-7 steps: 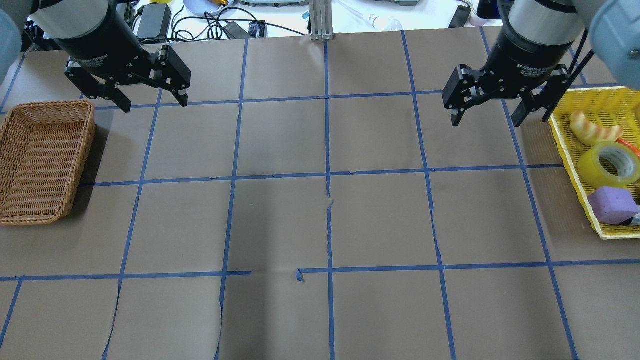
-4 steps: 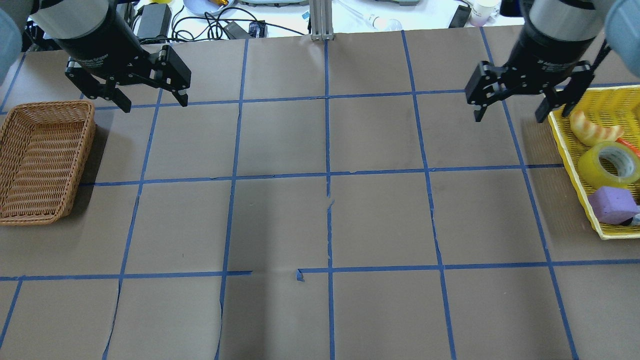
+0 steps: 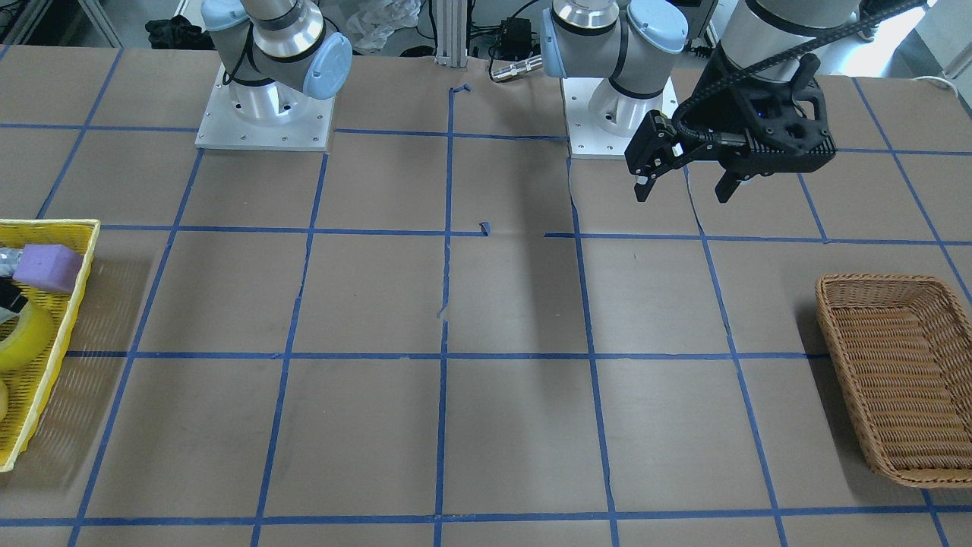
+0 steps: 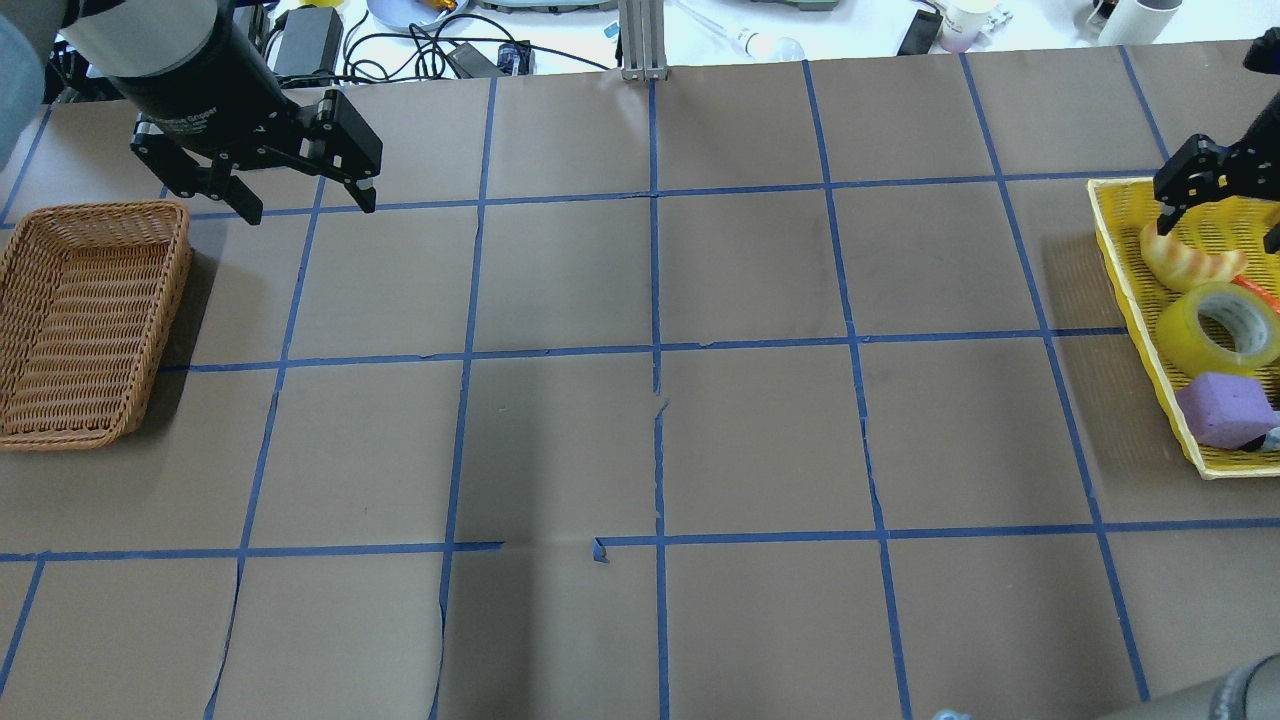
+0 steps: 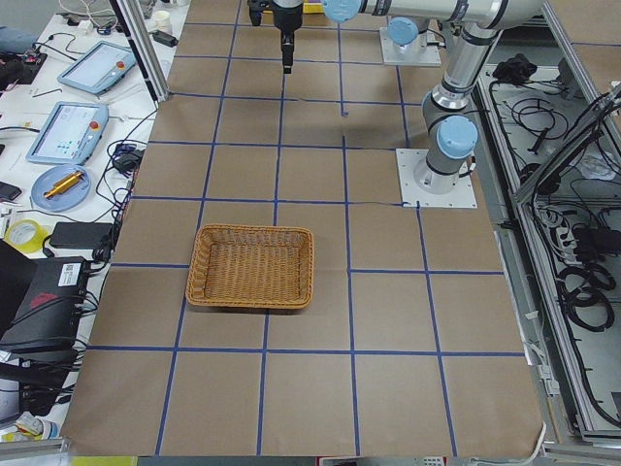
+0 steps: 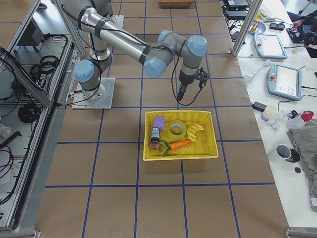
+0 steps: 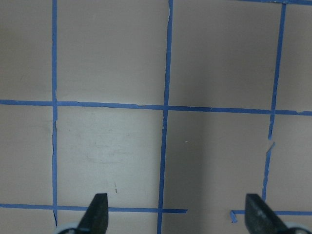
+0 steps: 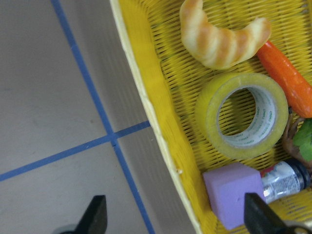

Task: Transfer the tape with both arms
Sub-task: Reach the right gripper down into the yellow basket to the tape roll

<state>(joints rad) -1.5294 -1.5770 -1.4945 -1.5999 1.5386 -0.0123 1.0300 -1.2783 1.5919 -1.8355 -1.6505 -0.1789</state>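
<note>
The fingers of my right gripper should close on the tape's side (image 3: 35, 336) (image 8: 208, 116) nearest the middle of the table, one inside the white core and one outside it.
The tape (image 4: 1176, 338), a yellow translucent roll with a white core, lies flat in the yellow basket (image 4: 1128, 290) at the table's right end. It also shows in the right wrist view (image 8: 207, 114), the front view (image 3: 23, 338) and the right side view (image 6: 171, 130). My right gripper (image 4: 1222, 215) is open and empty. It hovers over the basket's far end near the croissant, and in its wrist view (image 8: 176, 217) it stands over the basket's rim (image 8: 146, 97) beside the tape. My left gripper (image 4: 308, 205) is open and empty, above the table behind the wicker basket; it also shows in the front view (image 3: 683, 194).
A purple sponge (image 4: 1225, 408), a croissant (image 4: 1185, 262), a carrot (image 8: 285, 78) and a small bottle (image 8: 285, 180) share the yellow basket with the tape. An empty wicker basket (image 4: 100, 208) sits at the left end. Blue tape lines grid the brown table.
My right gripper has moved right, from over the table to over the yellow basket's far end. My left gripper has not moved.
</note>
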